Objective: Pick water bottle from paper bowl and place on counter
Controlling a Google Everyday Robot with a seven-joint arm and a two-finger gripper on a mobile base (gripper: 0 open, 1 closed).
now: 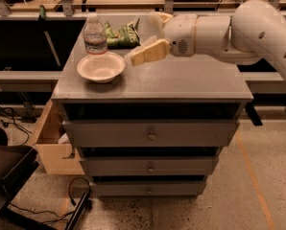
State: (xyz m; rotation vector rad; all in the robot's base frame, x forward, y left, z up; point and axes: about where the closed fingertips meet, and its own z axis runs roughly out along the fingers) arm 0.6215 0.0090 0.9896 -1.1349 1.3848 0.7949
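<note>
The robot's gripper should next go to the water bottle that stands by the paper bowl and close on the bottle's body (94,31), below its cap.
The water bottle (95,35) stands upright at the far rim of the paper bowl (101,67), on the left part of the grey counter (181,80). I cannot tell whether its base is inside the bowl or just behind it; the bowl's inside looks empty. My gripper (137,57) hangs low over the counter, just right of the bowl and to the right of the bottle, about level with the bottle, touching neither. The white arm (229,30) reaches in from the right.
A green snack bag (125,32) lies at the back of the counter, behind the gripper. Three drawers with small knobs (151,136) face me. A wooden box (52,145) sits left of the cabinet, with a dark chair (8,176) and cables on the floor.
</note>
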